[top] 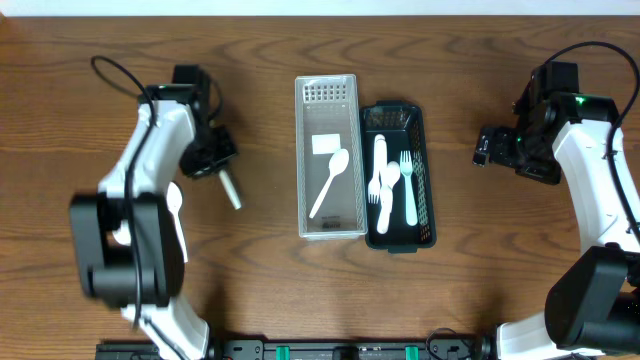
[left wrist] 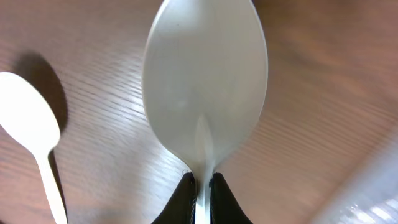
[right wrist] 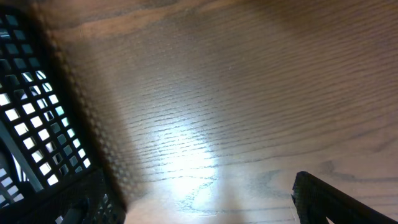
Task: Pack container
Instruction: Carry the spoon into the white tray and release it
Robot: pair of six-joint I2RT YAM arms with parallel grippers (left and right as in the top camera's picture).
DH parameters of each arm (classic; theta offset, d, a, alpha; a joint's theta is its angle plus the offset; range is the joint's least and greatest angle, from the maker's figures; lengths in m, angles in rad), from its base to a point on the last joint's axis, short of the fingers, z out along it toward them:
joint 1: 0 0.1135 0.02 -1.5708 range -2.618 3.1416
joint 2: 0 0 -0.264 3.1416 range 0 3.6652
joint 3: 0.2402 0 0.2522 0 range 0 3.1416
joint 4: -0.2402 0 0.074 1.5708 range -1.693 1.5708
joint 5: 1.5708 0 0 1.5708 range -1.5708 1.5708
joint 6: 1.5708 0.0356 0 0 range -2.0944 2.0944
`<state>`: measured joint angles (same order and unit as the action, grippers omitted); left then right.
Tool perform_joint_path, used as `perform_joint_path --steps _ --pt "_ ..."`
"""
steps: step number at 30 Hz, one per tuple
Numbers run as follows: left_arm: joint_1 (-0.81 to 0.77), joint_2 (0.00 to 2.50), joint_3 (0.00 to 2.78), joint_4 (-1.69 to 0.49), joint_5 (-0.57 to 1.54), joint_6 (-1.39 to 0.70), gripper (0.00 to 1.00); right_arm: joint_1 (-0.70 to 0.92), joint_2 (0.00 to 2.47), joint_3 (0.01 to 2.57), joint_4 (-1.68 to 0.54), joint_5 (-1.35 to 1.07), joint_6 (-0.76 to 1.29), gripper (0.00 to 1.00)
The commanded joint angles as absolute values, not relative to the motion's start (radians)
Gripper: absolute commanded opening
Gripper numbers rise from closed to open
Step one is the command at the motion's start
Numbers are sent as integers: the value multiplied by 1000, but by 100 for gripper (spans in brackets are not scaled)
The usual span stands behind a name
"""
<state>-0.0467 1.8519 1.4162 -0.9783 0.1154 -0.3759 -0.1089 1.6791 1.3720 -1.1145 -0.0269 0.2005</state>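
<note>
The robot's left gripper will lay the white plastic spoon down across the other spoon in the white tray (top: 329,192).
My left gripper (top: 220,170) is shut on the handle of a white plastic spoon (top: 232,190), held above the table left of the containers. In the left wrist view the jaws (left wrist: 202,186) pinch the handle just below the large bowl (left wrist: 205,81). A second white spoon (top: 175,200) lies on the table beside it, and shows in the left wrist view (left wrist: 31,124). The white tray (top: 305,150) holds one spoon (top: 330,180). The black basket (top: 430,170) holds forks (top: 407,185) and other white cutlery. My right gripper (top: 483,150) is open and empty, right of the basket.
The black basket's mesh wall (right wrist: 31,112) fills the left of the right wrist view, with bare wood under the open jaws (right wrist: 193,193). The white tray's edge (left wrist: 367,186) shows at the lower right of the left wrist view.
</note>
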Motion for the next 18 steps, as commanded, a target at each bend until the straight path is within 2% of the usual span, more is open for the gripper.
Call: perform_joint_path --steps 1,6,11,18 --pt "-171 1675 1456 -973 115 -342 6 -104 1679 1371 -1115 -28 201 99" --pt "-384 1561 1456 -909 61 -307 6 -104 1679 1371 -1114 -35 201 99" --pt "-556 1612 1454 -843 40 -307 6 -104 1679 1371 -1115 -35 201 99" --pt "-593 1797 1454 -820 41 -311 6 -104 1679 1371 -1118 -35 201 99"
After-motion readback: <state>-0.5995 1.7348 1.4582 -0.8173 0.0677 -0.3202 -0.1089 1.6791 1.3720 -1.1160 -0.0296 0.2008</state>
